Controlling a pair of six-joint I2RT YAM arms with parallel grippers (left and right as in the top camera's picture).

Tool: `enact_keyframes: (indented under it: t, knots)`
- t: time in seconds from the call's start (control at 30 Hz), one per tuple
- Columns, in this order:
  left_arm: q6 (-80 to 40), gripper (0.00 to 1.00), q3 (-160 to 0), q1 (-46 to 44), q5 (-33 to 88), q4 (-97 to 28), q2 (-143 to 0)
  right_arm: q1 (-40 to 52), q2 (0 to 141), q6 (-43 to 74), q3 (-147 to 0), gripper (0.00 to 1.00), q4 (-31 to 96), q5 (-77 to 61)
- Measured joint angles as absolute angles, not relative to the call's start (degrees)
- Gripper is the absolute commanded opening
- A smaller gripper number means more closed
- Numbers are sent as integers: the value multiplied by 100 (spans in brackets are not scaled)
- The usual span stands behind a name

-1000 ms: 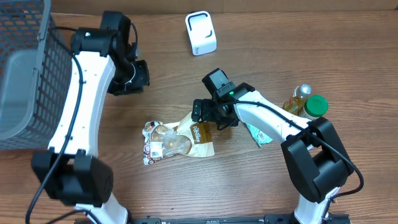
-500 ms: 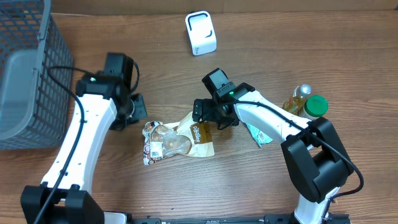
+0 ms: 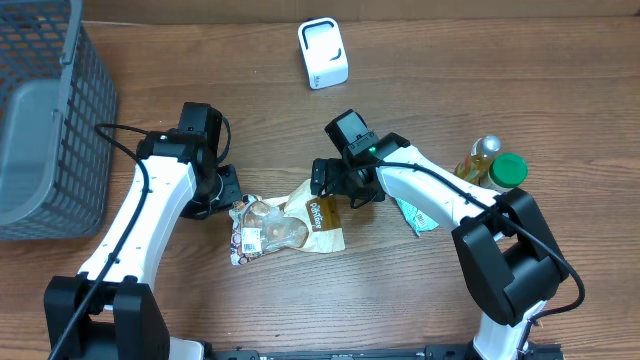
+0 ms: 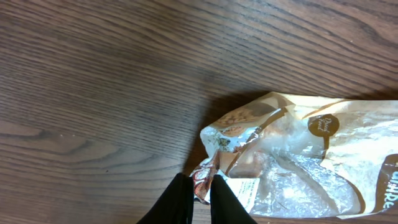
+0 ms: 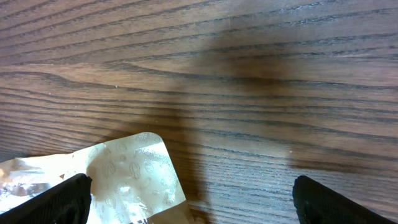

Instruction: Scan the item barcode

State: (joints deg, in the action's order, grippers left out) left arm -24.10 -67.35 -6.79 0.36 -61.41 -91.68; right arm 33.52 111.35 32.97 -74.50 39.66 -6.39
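The snack bag has a brown patch [image 3: 322, 213] [image 5: 174, 215] on its tan end. My right gripper should go there next and close on it.
A crumpled clear and tan snack bag [image 3: 285, 225] lies on the wooden table between the two arms; a white label shows on its left end. My left gripper [image 3: 228, 195] has come down at the bag's left corner. In the left wrist view its black fingers [image 4: 180, 199] stand a narrow gap apart, and the corner of the bag [image 4: 298, 155] shows in that gap. My right gripper [image 3: 335, 190] hovers over the bag's right end, jaws wide open. In the right wrist view its fingers [image 5: 65, 199] flank the bag's pale edge [image 5: 124, 174]. A white scanner [image 3: 323, 53] stands at the back.
A grey plastic basket [image 3: 40, 120] fills the far left. A yellow bottle [image 3: 480, 158] and a green-lidded jar [image 3: 508, 170] stand at the right, with a teal packet [image 3: 412, 213] beside the right arm.
My left arm has swung down from near the basket to the bag's left corner. Its jaws have parted slightly. The right arm and the bag have not moved.
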Motion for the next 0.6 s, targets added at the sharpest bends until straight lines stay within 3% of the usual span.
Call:
enact_keyframes:
  t: [0.6]
  knots:
    - [-2349, 7, -6405, -679, 510, -6025, -9207, 3352, 11135, 3297, -7450, 100, 3966, -639]
